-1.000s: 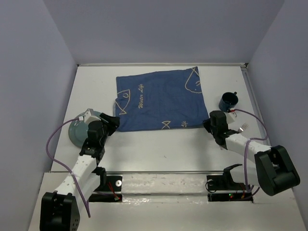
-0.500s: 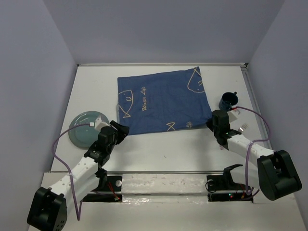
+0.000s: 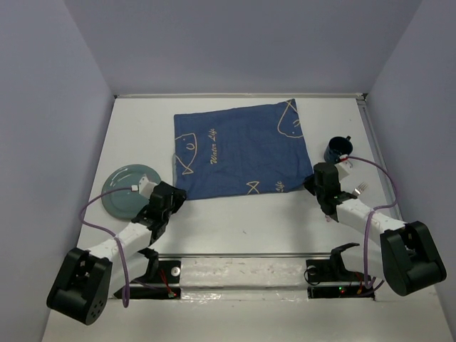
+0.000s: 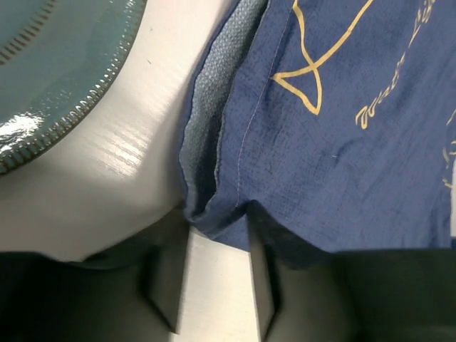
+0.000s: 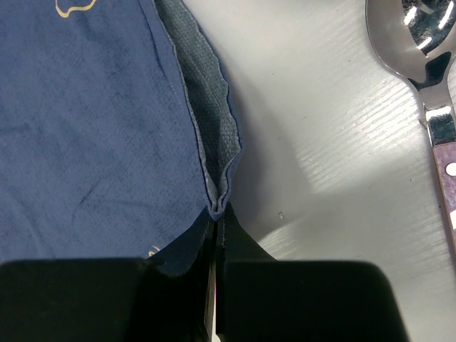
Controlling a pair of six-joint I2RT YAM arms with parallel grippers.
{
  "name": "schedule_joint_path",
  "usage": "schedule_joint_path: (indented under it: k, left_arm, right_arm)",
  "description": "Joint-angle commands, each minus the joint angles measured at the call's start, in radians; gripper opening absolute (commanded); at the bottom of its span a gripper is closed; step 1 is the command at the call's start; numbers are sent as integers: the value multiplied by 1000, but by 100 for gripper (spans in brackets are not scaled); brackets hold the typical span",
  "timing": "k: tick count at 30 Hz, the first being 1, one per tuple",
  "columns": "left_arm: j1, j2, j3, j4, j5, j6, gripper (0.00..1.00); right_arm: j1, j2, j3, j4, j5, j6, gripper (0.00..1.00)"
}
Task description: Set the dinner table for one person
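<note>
My left gripper should close on the mat's near corner (image 4: 218,216) before both grippers lift and lay the mat square again, as its far edge slants to the table's edge.
A dark blue cloth mat (image 3: 239,149) with beige line drawings lies on the white dinner table (image 3: 235,228). My right gripper (image 3: 313,187) is at the mat's near right corner. In the right wrist view the gripper (image 5: 216,214) is shut on that corner of the mat (image 5: 92,121), and the edge bunches into a fold. My left gripper (image 3: 178,196) is at the mat's near left corner. In the left wrist view the gripper (image 4: 217,217) is open, and the mat's (image 4: 342,142) rolled corner lies just between its tips, with bare table (image 4: 214,285) between the fingers.
A teal plate (image 3: 128,190) lies left of the mat, close to my left gripper, and its ridged rim (image 4: 50,64) fills the left wrist view's top left. A dark blue cup (image 3: 338,149) stands at the right. A metal utensil (image 3: 360,189) (image 5: 420,28) lies beside my right arm.
My left arm dropped a little at the mat's near left corner, and its jaws narrowed a little. The mat shifted slightly right with my right gripper.
</note>
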Motion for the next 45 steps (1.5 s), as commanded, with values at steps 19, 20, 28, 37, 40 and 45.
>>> schedule_joint_path:
  k: [19, 20, 28, 37, 40, 45]
  left_arm:
    - [47, -296, 633, -214, -114, 431, 0]
    - [47, -296, 682, -228, -108, 458, 0]
    - [47, -296, 983, -277, -94, 514, 0]
    - [48, -184, 1031, -260, -96, 540, 0]
    - [82, -103, 995, -217, -59, 534, 0]
    - [243, 67, 1000, -122, 134, 431, 0]
  right_arm:
    - [-4, -438, 317, -230, -5, -303, 0]
    - [-4, -458, 412, -251, -1, -319, 0]
    - [-4, -471, 872, -412, -42, -462, 0]
    - [-4, -250, 1005, -404, -35, -520, 0]
    - [-4, -181, 971, -327, -30, -531, 0]
    - [-50, -12, 1000, -252, -44, -562, 0]
